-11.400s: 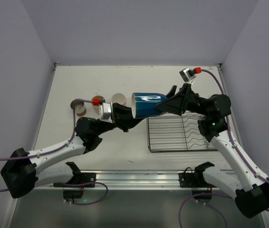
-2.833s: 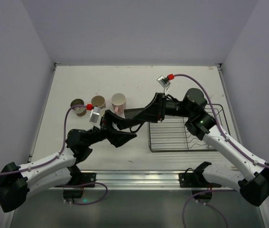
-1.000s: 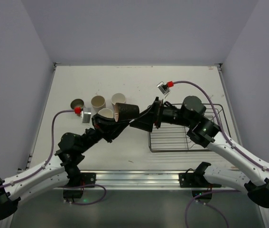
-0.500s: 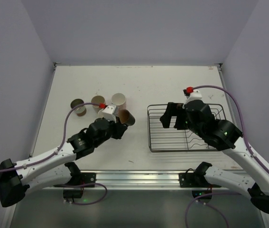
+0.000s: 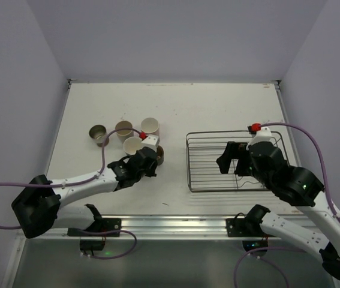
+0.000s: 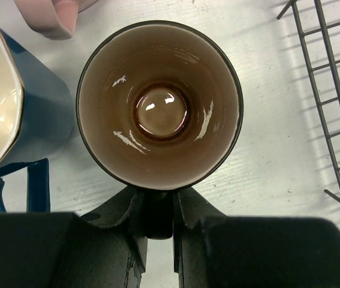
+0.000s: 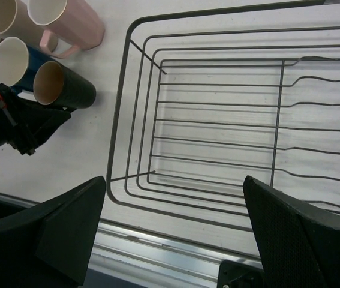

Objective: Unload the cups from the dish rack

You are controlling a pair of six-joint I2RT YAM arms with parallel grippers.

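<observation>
The robot's left gripper needs to release the brown cup on the table [image 5: 162, 156] [image 6: 165, 103] between the blue cup and the dish rack.
The dark brown cup [image 6: 158, 108] is held upright just above the table left of the dish rack [image 5: 189, 165], and shows from above too [image 5: 159, 155]. My left gripper [image 6: 156, 204] is shut on its handle, also seen from above [image 5: 152, 159]. The blue cup [image 6: 35, 114] is close on its left and the pink cup [image 6: 53, 15] behind it. The rack [image 7: 117, 120] holds no cups. My right gripper [image 7: 172, 240] is open wide and empty above the rack's near side [image 5: 234, 163].
The blue cup [image 5: 134, 144], the pink cup [image 5: 150, 126] and a beige cup [image 5: 123, 128] [image 5: 98, 133] stand grouped left of the rack, with a grey cup at the far left. The rack's corner [image 6: 327, 60] lies just right of the brown cup. A metal rail [image 5: 175, 225] runs along the near edge.
The left gripper has brought the brown cup from tilted to upright beside the blue cup. The right arm has drawn back toward the near right over the rack.
</observation>
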